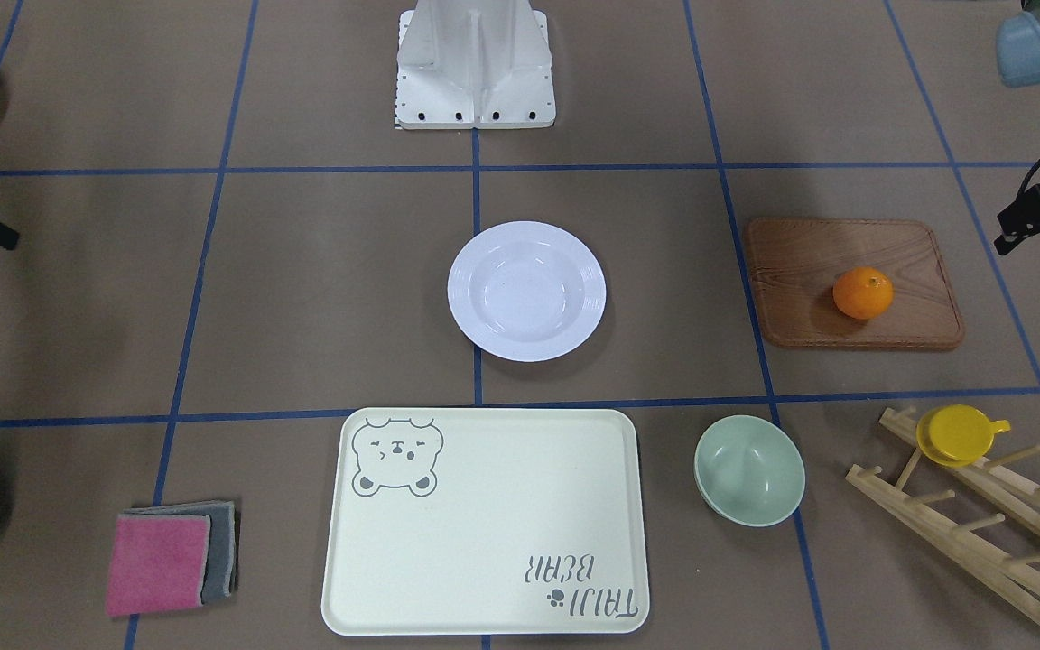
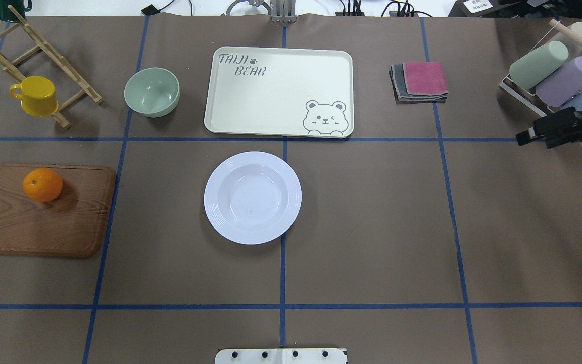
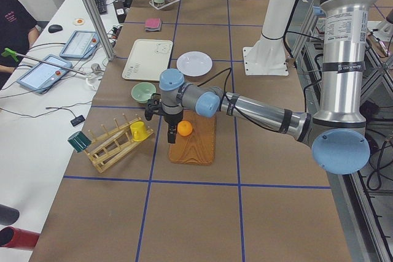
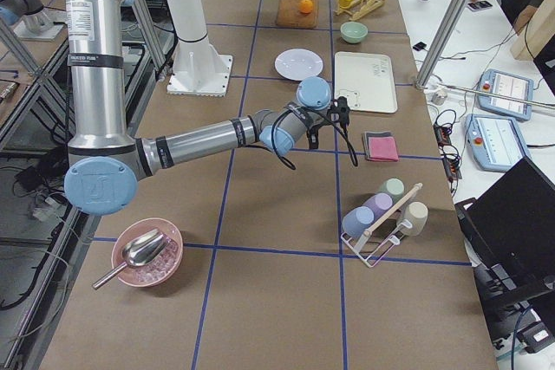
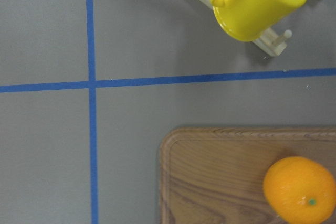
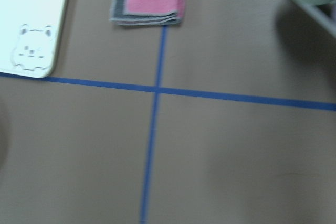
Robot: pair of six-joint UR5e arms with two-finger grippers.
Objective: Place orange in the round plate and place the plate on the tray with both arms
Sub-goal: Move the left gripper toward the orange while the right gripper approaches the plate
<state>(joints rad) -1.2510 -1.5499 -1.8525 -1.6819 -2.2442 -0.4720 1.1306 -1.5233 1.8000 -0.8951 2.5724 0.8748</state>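
Note:
The left gripper will next move to the orange on the brown wooden board and close around the orange's middle (image 1: 863, 292) (image 5: 300, 190).
The orange (image 1: 863, 292) (image 2: 42, 184) lies on a brown wooden board (image 1: 809, 262), and it shows at the lower right of the left wrist view (image 5: 299, 188). My left gripper (image 3: 169, 134) hangs just beside the orange, above the board's edge. Only a black part of that gripper (image 1: 1030, 221) enters the front view, but the gripper is wide open. The white round plate (image 1: 526, 291) (image 2: 252, 197) sits empty mid-table. Beyond it lies the cream bear tray (image 1: 484, 524) (image 2: 276, 91), also empty. My right gripper (image 2: 533, 135) hovers far right, and it is open.
A pale green bowl (image 2: 151, 92) stands left of the tray. A yellow cup (image 2: 36, 95) hangs on a wooden rack (image 2: 43, 60). Folded pink and grey cloths (image 2: 420, 81) lie right of the tray. A wire rack of cups (image 2: 548, 76) stands at the far right.

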